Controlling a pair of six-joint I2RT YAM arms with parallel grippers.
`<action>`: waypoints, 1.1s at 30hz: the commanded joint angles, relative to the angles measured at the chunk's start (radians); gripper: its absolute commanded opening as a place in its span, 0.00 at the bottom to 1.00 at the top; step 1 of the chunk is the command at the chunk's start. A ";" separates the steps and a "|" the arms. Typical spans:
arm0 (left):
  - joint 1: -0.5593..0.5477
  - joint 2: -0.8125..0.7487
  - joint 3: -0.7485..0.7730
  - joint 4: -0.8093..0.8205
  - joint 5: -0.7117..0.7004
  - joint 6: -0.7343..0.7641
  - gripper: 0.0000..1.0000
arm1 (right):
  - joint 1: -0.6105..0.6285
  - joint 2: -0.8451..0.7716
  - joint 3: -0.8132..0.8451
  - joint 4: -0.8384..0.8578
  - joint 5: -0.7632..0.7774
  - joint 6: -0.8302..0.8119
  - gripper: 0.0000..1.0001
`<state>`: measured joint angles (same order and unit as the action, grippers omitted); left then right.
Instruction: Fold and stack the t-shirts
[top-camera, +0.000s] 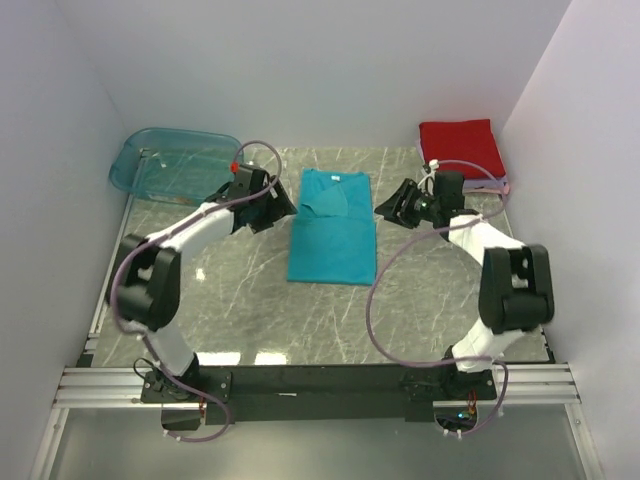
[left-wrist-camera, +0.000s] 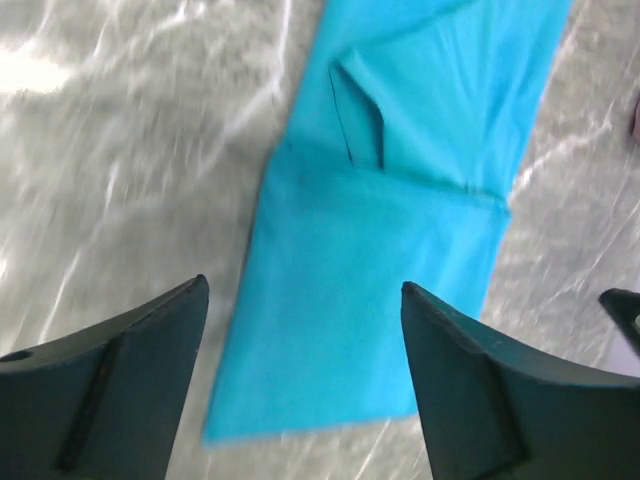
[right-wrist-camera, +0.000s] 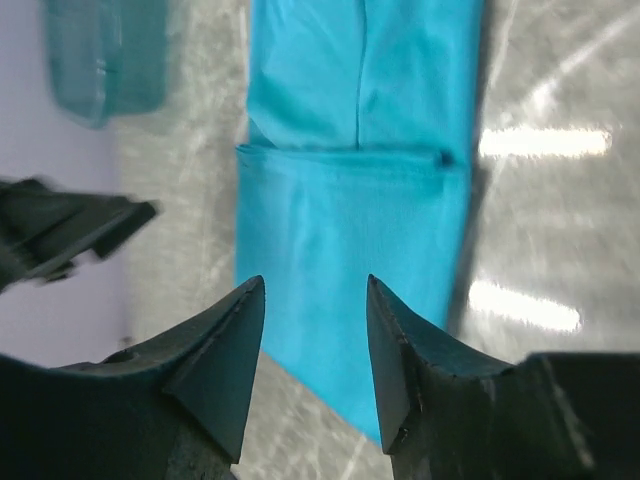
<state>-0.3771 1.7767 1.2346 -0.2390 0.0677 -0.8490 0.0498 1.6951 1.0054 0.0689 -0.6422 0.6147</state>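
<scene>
The near corner (top-camera: 371, 283) of the teal t-shirt's folded edge, on the same side as the red t-shirt, should be grabbed next by my right gripper.
The teal t-shirt (top-camera: 332, 225) lies flat in the middle of the table, folded into a long strip with its collar at the far end. The left wrist view shows the shirt (left-wrist-camera: 380, 250) below the camera, and so does the right wrist view (right-wrist-camera: 350, 220). My left gripper (top-camera: 275, 205) hovers at the shirt's left edge, open (left-wrist-camera: 305, 290) with nothing between its fingers. My right gripper (top-camera: 392, 207) hovers off the shirt's right edge, also open (right-wrist-camera: 313, 285) and empty. A red t-shirt (top-camera: 460, 145) sits folded at the back right, with a pale edge (top-camera: 505, 186) showing under it.
A see-through teal tub (top-camera: 170, 160) stands at the back left corner and also shows in the right wrist view (right-wrist-camera: 105, 50). White walls close in the table on three sides. Bare marble table (top-camera: 250, 310) lies in front of the shirt.
</scene>
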 joint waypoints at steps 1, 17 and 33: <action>-0.074 -0.128 -0.055 -0.176 -0.147 0.034 0.84 | 0.045 -0.132 -0.048 -0.252 0.197 -0.136 0.53; -0.252 -0.096 -0.129 -0.315 -0.209 0.024 0.62 | 0.320 -0.286 -0.185 -0.503 0.529 -0.127 0.54; -0.312 0.050 -0.073 -0.379 -0.203 0.010 0.49 | 0.407 -0.178 -0.114 -0.550 0.621 -0.087 0.52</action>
<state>-0.6758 1.7996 1.1442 -0.5892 -0.1326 -0.8326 0.4454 1.4990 0.8482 -0.4675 -0.0715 0.5095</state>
